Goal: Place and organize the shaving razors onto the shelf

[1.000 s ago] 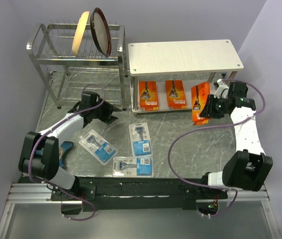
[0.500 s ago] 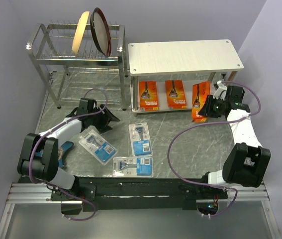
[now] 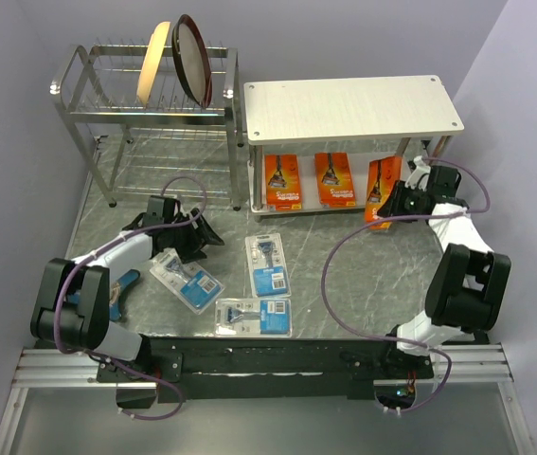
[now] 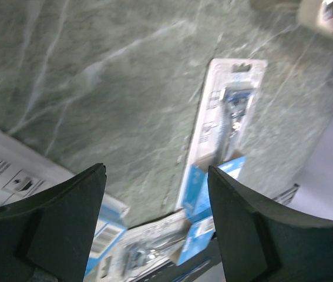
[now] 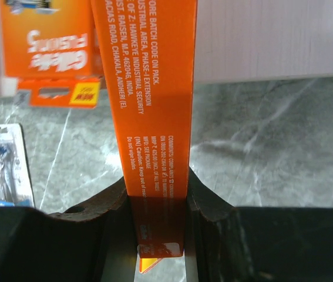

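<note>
The near end of the held orange pack sticks out past the lower board's edge, so the robot's right gripper should open, grasp the pack's tab (image 3: pixel 381 227) and push the pack in.
The white two-tier shelf (image 3: pixel 351 106) stands at the back right. Two orange razor packs (image 3: pixel 284 182) (image 3: pixel 335 178) lie on its lower board. My right gripper (image 3: pixel 391 202) is shut on the third orange pack (image 3: pixel 378 192) (image 5: pixel 148 88), held on edge at the shelf's lower right opening. Three clear blue-and-white packs lie on the table: one at the left (image 3: pixel 186 279), one in the middle (image 3: pixel 267 265) (image 4: pixel 222 135), one at the front (image 3: pixel 253 317). My left gripper (image 3: pixel 202 235) (image 4: pixel 154 235) is open and empty, just above the left pack.
A chrome wire dish rack (image 3: pixel 145 104) with two plates stands at the back left, next to the shelf. A blue-handled object (image 3: pixel 124 284) lies by the left arm. The purple wall (image 3: pixel 524 142) runs close on the right.
My right gripper moved the orange pack down and closer to the shelf's lower right opening. My left gripper came down and nearer, toward the left clear pack.
</note>
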